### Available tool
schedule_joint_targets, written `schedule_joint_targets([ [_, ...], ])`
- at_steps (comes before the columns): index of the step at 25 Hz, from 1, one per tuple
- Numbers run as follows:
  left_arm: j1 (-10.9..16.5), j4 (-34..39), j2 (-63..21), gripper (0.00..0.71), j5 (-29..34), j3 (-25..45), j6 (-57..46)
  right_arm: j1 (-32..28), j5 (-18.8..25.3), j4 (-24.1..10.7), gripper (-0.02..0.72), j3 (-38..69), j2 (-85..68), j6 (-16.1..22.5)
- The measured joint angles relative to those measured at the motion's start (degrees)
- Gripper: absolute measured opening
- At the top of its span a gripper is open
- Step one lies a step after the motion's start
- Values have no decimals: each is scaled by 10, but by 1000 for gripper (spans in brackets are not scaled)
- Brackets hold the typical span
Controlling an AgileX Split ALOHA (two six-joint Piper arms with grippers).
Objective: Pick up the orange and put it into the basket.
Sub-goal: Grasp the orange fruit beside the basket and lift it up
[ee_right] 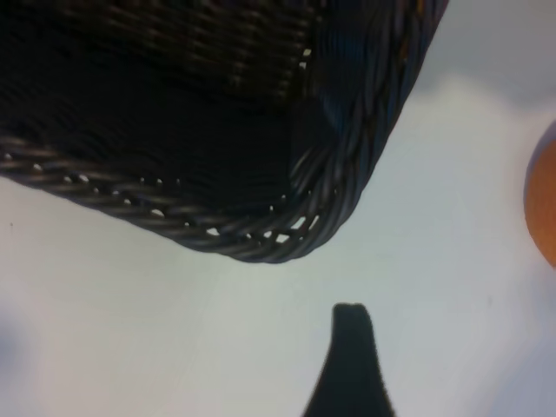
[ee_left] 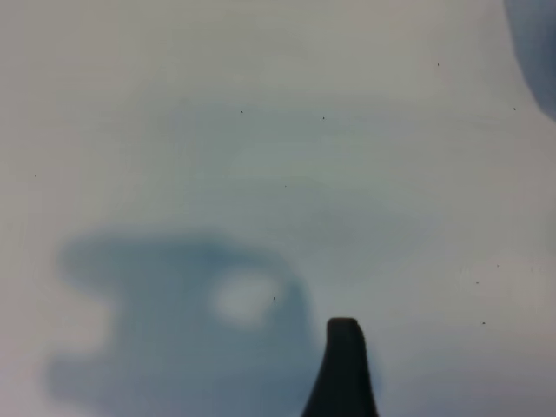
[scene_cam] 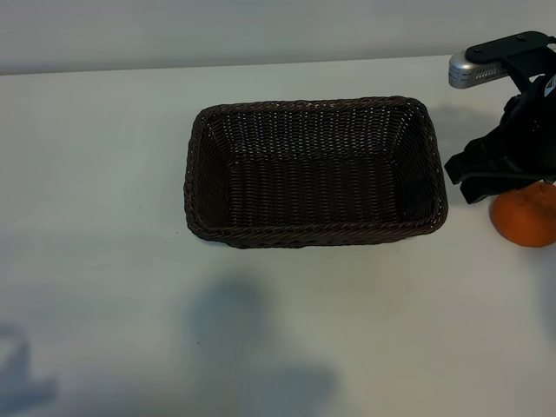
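My right gripper will go to the orange's middle [scene_cam: 532, 211] next and close there, because the orange has to go into the basket.
The orange [scene_cam: 527, 215] lies on the white table at the far right, partly cut off by the exterior view's edge. The dark brown woven basket [scene_cam: 313, 233] stands empty in the middle of the table. My right gripper [scene_cam: 486, 174] hangs between the basket's right end and the orange, overlapping the fruit's upper left. In the right wrist view one dark fingertip [ee_right: 350, 347] shows over bare table, with a basket corner [ee_right: 261, 239] ahead and the orange [ee_right: 543, 204] off to one side; nothing is held. The left wrist view shows one fingertip [ee_left: 344, 365] above bare table.
A grey camera housing [scene_cam: 473, 69] on the right arm sits above the gripper. The table's far edge [scene_cam: 217, 68] runs behind the basket. Arm shadows [scene_cam: 243, 347] fall on the table in front of the basket and at the lower left.
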Motion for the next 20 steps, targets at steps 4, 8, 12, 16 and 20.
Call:
schedule_joint_targets([
  [4,-8,0,-41,595,2,0,0,0,-11,0,535,0,0,13],
  [8,-11,-1,-50,594,2,0,-1,0,-22,-25,535,0,0,43],
  [12,-28,-1,-51,594,2,0,-1,-9,-35,-77,535,0,0,104],
  [16,-69,-1,-51,594,2,0,-1,-49,-40,-103,535,0,0,134],
  [20,-104,-1,-51,594,2,0,-1,-96,-44,-105,541,0,2,136],
])
